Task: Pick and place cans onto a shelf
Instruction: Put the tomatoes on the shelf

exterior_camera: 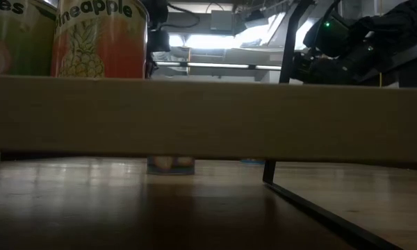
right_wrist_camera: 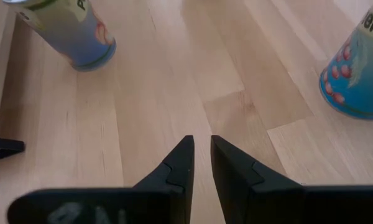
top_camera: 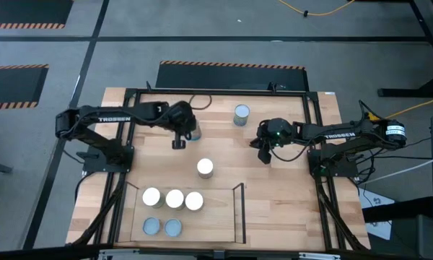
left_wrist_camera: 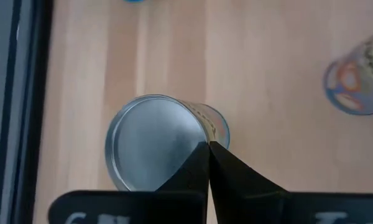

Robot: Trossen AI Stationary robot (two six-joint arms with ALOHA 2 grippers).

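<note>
My left gripper should release the silver-topped can on the bare wood (top_camera: 200,141) (left_wrist_camera: 239,129) behind the single white-topped can.
Five cans stand on the shelf (top_camera: 224,217) at the table's near side, three white-topped (top_camera: 175,198) in the far row and two grey-topped (top_camera: 162,227) in the near row. Two cans stand on the table, a white-topped one (top_camera: 205,167) and a grey-topped one (top_camera: 241,114), and a silver-topped one (left_wrist_camera: 152,146) is at my left gripper (left_wrist_camera: 208,146). That gripper is shut, its tips over this can's rim. My right gripper (right_wrist_camera: 200,142) is nearly shut and empty, above bare wood between two blue-labelled cans (right_wrist_camera: 81,34) (right_wrist_camera: 357,74). My left gripper's shut fingertips (left_wrist_camera: 199,155) stand over the near rim of the silver-topped can's lid (left_wrist_camera: 193,134), coming from above. I cannot tell whether they touch it. The can is upright.
Black rails (top_camera: 239,209) edge the shelf. In the low view the shelf board (exterior_camera: 208,118) runs across the picture, with a pineapple can (exterior_camera: 101,38) on it. The table's black frame (top_camera: 130,130) runs along its sides. Bare wood lies right of the shelf (top_camera: 289,209).
</note>
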